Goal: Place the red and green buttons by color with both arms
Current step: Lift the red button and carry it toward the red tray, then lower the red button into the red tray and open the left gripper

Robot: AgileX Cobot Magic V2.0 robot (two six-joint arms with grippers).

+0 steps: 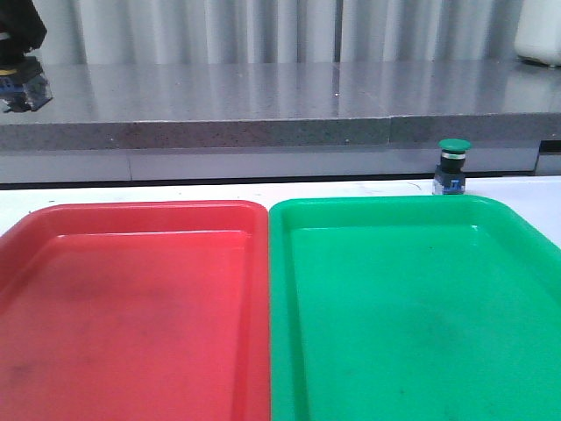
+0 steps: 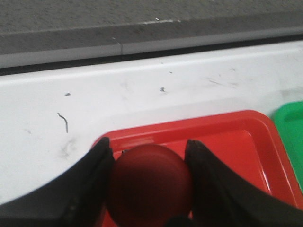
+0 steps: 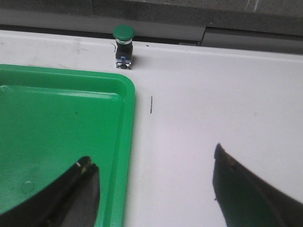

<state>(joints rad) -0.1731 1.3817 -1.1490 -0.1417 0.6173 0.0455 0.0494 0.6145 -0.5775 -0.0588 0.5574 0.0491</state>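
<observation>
Next, I set the dark red button near the middle of the red tray's bottom point(image 1: 92, 319) with my left gripper.
My left gripper point(image 2: 147, 144) is shut on the dark red button point(image 2: 149, 184), its cap filling the gap between the black fingers. It hangs over the far left corner of the red tray point(image 2: 236, 137). In the front view the left arm point(image 1: 17, 26) shows at the top left, with a blue-clear base point(image 1: 24, 90) under it. The green button point(image 1: 453, 165) stands upright on the white table just behind the green tray point(image 1: 394, 307). It also shows in the right wrist view point(image 3: 124, 45). My right gripper point(image 3: 156, 175) is open and empty, high above the green tray's right rim point(image 3: 128, 123).
The red tray point(image 1: 131, 298) and green tray lie side by side at the front. A grey stone ledge point(image 1: 263, 105) runs along the back of the white table point(image 3: 213, 94). A white container point(image 1: 539, 31) stands on the ledge at the far right.
</observation>
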